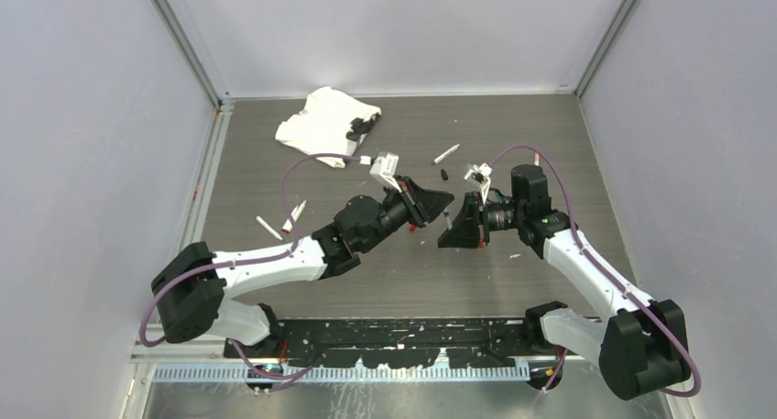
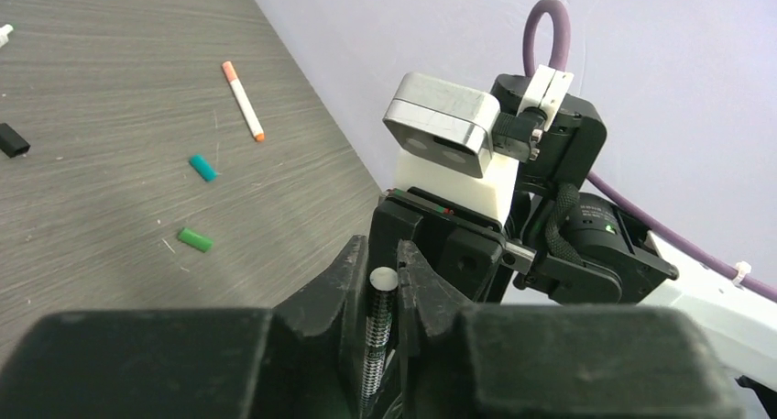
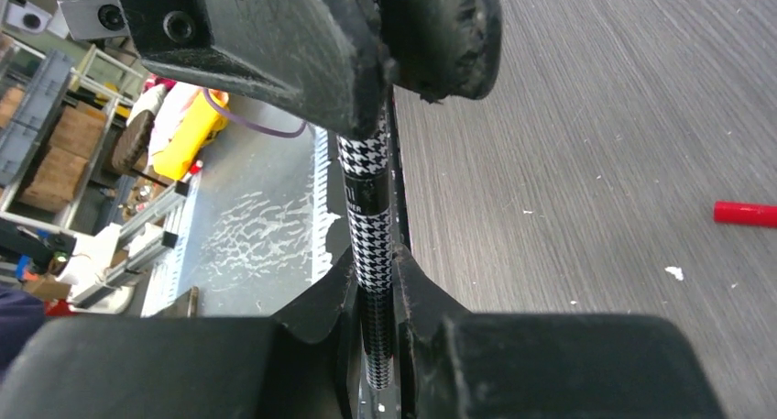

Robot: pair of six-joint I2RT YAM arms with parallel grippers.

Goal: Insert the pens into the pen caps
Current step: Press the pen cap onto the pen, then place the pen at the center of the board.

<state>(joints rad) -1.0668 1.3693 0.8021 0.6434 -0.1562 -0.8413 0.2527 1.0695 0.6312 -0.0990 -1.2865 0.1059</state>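
The robot's right gripper will set the houndstooth pen down on the bare table (image 1: 476,168) next to the black cap.
A slim pen with a black-and-white houndstooth barrel (image 3: 371,208) runs between both grippers above the middle of the table. My right gripper (image 3: 374,272) is shut on its lower part, and the left gripper's fingers (image 3: 440,34) close round its upper part. In the left wrist view the pen's round white end (image 2: 383,279) shows between the fingers of my left gripper (image 2: 383,254), which is shut on it. From above, the left gripper (image 1: 444,202) and right gripper (image 1: 455,222) meet tip to tip. On the table lie a teal cap (image 2: 202,168), a green cap (image 2: 194,240), a black cap (image 2: 13,140) and a white pen with an orange cap (image 2: 243,101).
A crumpled white cloth (image 1: 325,124) lies at the back left. Two white pens (image 1: 294,215) (image 1: 268,227) rest left of the left arm, another pen (image 1: 446,153) lies behind the grippers. A red piece (image 3: 745,214) lies on the table by the right gripper.
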